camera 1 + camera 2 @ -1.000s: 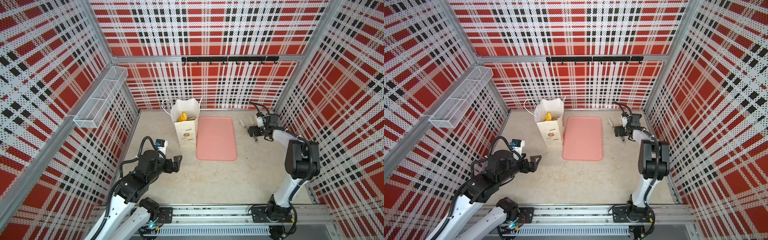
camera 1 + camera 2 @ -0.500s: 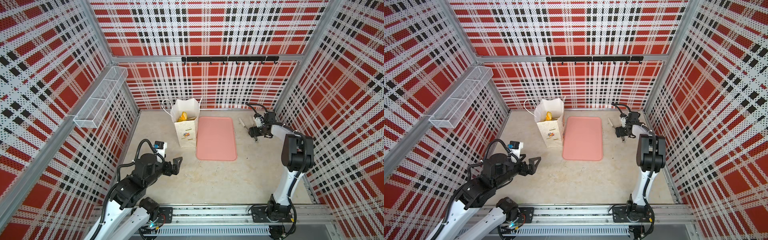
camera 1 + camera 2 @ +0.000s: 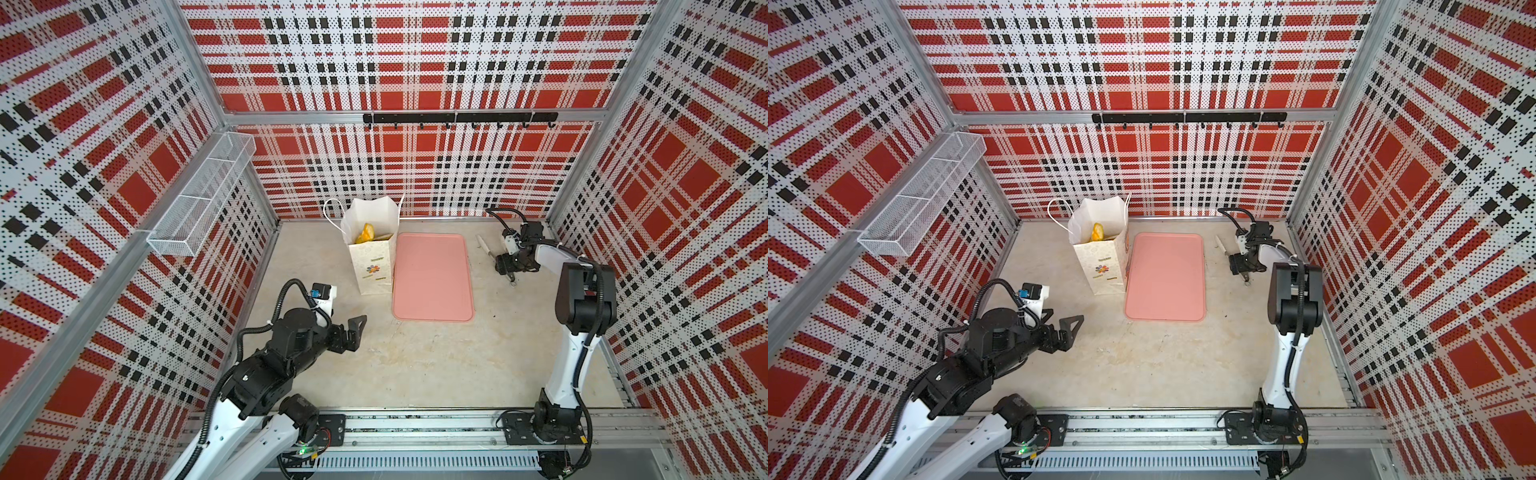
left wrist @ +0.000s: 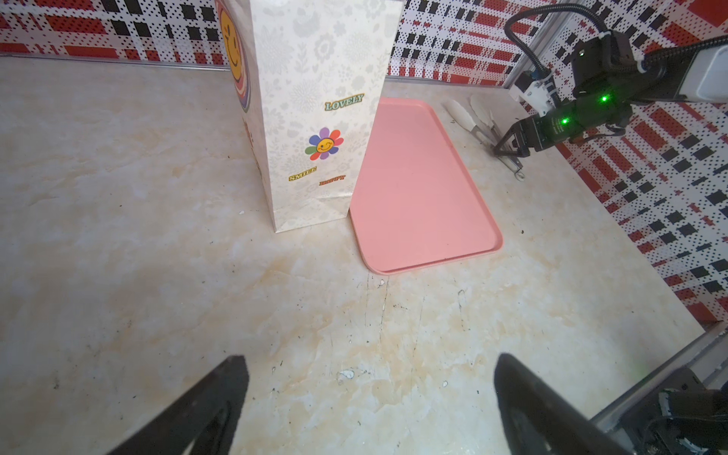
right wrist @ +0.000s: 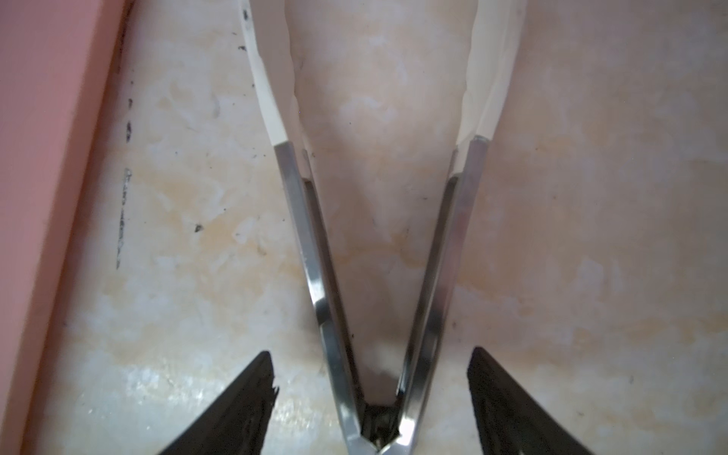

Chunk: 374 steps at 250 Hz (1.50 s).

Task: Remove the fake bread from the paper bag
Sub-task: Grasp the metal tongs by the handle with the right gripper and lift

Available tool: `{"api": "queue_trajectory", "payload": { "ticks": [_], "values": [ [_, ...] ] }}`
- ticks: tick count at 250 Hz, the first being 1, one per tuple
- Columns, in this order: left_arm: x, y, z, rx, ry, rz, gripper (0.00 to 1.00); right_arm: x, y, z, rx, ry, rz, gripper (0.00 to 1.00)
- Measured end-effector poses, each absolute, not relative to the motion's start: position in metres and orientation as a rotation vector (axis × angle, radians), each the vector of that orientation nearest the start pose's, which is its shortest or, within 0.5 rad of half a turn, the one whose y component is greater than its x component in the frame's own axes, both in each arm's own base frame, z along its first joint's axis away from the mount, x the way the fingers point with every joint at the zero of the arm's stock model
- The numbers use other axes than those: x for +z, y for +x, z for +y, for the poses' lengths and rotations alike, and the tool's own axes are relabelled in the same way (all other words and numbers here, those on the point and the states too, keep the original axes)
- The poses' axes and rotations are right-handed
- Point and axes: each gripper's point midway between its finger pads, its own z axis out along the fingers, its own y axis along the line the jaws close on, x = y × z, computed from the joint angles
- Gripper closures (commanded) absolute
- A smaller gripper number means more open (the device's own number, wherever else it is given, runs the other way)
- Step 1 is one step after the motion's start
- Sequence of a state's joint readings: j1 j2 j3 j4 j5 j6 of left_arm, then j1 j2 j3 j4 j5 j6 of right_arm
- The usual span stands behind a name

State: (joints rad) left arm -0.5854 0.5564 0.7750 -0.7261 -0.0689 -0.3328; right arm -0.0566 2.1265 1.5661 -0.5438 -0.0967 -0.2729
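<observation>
My left gripper is going to close on the top edge (image 3: 345, 229) of the white paper bag, on the side that faces away from the pink tray.
The white paper bag (image 3: 372, 253) (image 3: 1100, 262) (image 4: 315, 118) stands upright at the back, its mouth open. A yellow piece of fake bread (image 3: 365, 233) (image 3: 1097, 232) shows inside the mouth; whatever lies lower is hidden. My left gripper (image 3: 357, 328) (image 3: 1073, 326) (image 4: 370, 358) hovers open and empty over bare table, in front of the bag. My right gripper (image 3: 505, 264) (image 3: 1237, 266) (image 5: 370, 358) is low at the back right, open. Its fingers (image 5: 252, 394) straddle the hinged end of metal tongs (image 5: 315, 256) (image 4: 459, 112) lying flat, with a gap on each side.
A flat pink tray (image 3: 432, 276) (image 3: 1165, 276) (image 4: 417, 189) lies right beside the bag, between it and the tongs. A wire basket (image 3: 199, 203) hangs on the left wall. A black hook rail (image 3: 459, 118) runs along the back wall.
The right arm's elbow has shifted a little while its gripper stayed over the tongs, its jaws narrowing. The left arm has drifted slightly toward the front.
</observation>
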Motion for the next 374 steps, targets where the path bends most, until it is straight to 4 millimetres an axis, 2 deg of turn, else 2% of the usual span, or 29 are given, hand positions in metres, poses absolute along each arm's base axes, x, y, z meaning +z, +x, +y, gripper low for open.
{"api": "queue_trajectory", "payload": {
  "ticks": [71, 123, 135, 161, 217, 244, 272, 296, 306, 349, 374],
  "values": [
    [0.245, 0.201, -0.124, -0.497, 0.242, 2.101, 0.01, 0.043, 0.517, -0.012, -0.045, -0.315, 2.664, 0.29],
    [0.249, 0.198, -0.126, -0.525, 0.251, 2.081, 0.01, 0.026, 0.516, -0.016, -0.07, -0.301, 2.711, 0.32],
    [0.25, 0.197, -0.126, -0.532, 0.251, 2.071, 0.01, 0.027, 0.517, -0.017, -0.074, -0.301, 2.71, 0.33],
    [0.254, 0.194, -0.126, -0.548, 0.252, 2.047, 0.01, 0.026, 0.516, -0.018, -0.082, -0.293, 2.721, 0.43],
    [0.257, 0.192, -0.126, -0.56, 0.252, 2.032, 0.01, 0.026, 0.516, -0.016, -0.07, -0.293, 2.721, 0.79],
    [0.257, 0.192, -0.127, -0.564, 0.259, 2.031, 0.01, 0.028, 0.517, -0.013, -0.04, -0.279, 2.716, 0.88],
    [0.259, 0.189, -0.128, -0.573, 0.267, 2.024, 0.01, 0.032, 0.506, -0.009, -0.005, -0.246, 2.736, 0.88],
    [0.262, 0.187, -0.129, -0.583, 0.273, 2.009, 0.01, 0.047, 0.491, -0.003, 0.032, -0.212, 2.74, 0.88],
    [0.263, 0.185, -0.128, -0.586, 0.273, 2.001, 0.01, 0.06, 0.486, -0.001, 0.045, -0.196, 2.731, 0.88],
    [0.271, 0.179, -0.127, -0.598, 0.274, 1.96, 0.01, 0.138, 0.471, 0.006, 0.104, -0.103, 2.628, 0.84],
    [0.274, 0.177, -0.126, -0.602, 0.274, 1.945, 0.01, 0.173, 0.456, 0.013, 0.167, -0.056, 2.586, 0.76]
  ]
}}
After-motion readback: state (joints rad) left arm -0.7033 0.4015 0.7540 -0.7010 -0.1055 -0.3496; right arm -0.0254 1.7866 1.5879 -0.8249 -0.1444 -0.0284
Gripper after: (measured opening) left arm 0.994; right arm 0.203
